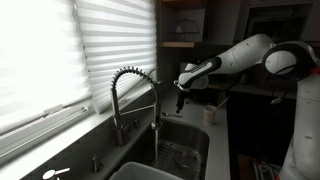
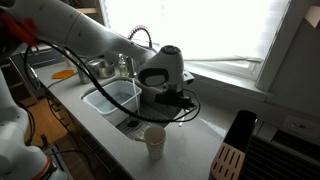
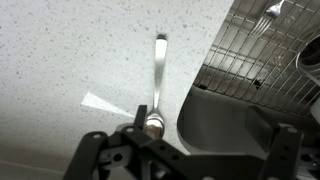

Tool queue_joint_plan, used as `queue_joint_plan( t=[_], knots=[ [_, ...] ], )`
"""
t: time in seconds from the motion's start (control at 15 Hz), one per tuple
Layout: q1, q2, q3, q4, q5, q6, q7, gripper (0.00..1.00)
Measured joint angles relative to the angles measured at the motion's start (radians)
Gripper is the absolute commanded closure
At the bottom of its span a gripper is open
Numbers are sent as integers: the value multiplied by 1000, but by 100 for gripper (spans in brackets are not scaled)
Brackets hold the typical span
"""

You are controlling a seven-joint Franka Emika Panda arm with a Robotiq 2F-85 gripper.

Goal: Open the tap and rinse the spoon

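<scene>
The spoon's bowl is close to one finger and the other overhangs the sink, so I need to shift off the sink and take the spoon's handle (image 3: 157, 88).
The spoon (image 3: 159, 82) is a slim metal one. It lies flat on the speckled counter in the wrist view, with its handle pointing away and its bowl toward me. My gripper (image 3: 210, 140) is open just above the counter. The spoon's bowl sits right beside the inner side of the left finger, and the right finger hangs over the sink's rim. The tap (image 1: 130, 92), tall and spring-wrapped, stands behind the sink in both exterior views (image 2: 140, 40). Water runs from the tap into the sink. My gripper (image 1: 182, 100) hovers at the counter beside the sink (image 2: 168, 97). The spoon is visible in both exterior views.
The sink (image 1: 185, 128) holds a wire grid (image 3: 262, 62) and a utensil (image 3: 272, 12). A paper cup (image 2: 154, 142) stands on the counter near the front edge. A wooden block (image 2: 228, 160) is at the counter's corner. Window blinds (image 1: 50, 50) are behind the tap.
</scene>
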State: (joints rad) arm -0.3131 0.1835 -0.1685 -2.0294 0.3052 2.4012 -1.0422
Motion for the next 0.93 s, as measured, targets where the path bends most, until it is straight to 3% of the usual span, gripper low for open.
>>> queue_joint_plan(
  t=[0.2, 0.47, 0.6, 0.67, 0.73, 0.8, 0.87, 0.93],
  knots=[
    [-14, 11, -2, 0, 7, 1, -5, 0],
    [-35, 42, -1, 13, 98, 6, -49, 1],
    [-48, 61, 1, 28, 141, 9, -73, 26],
    [-53, 71, 1, 39, 153, 9, -81, 30],
    [-57, 81, 2, 49, 158, 9, -86, 40],
    [-60, 90, 2, 60, 158, 9, -87, 27],
    [-61, 101, 3, 70, 158, 9, -88, 9],
    [-62, 112, 4, 80, 158, 9, -88, 6]
  ],
)
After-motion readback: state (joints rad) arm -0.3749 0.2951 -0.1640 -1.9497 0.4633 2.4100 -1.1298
